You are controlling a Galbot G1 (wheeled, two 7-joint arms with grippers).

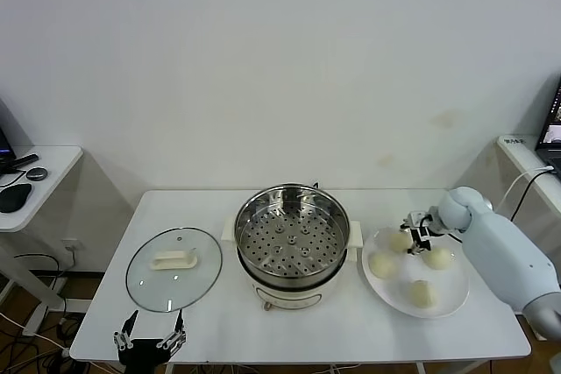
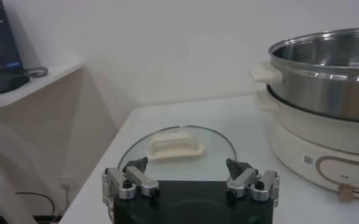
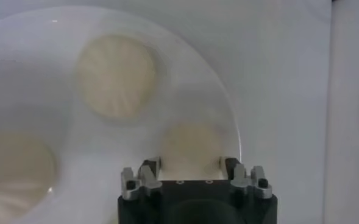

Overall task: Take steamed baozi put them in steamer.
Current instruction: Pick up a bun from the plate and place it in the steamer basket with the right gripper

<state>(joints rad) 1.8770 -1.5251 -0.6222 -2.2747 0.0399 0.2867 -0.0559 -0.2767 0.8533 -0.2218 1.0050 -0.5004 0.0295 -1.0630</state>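
Observation:
Next, I set the baozi on the far part of the steamer's perforated tray (image 1: 284,214) with my right gripper. The baozi is still on the white plate.
The steel steamer (image 1: 292,279) with its perforated tray stands mid-table and holds no bun; its wall also shows in the left wrist view (image 2: 325,85). Several cream-white baozi lie on a white plate (image 1: 456,291) to its right, among them ones at the plate's left (image 1: 382,264) and front (image 1: 422,293). My right gripper (image 1: 409,236) is at the plate's far left part, its fingers pressed on both sides of one baozi (image 3: 191,140), low over the plate (image 3: 45,49). Three other baozi (image 3: 115,76) lie on the plate. My left gripper (image 1: 149,339) is open and empty at the front left.
A glass lid (image 1: 173,269) with a white handle lies flat left of the steamer, just ahead of my left gripper (image 2: 188,176) in the left wrist view (image 2: 176,146). A side table (image 1: 35,181) stands at the left. A shelf (image 1: 526,155) stands at the right.

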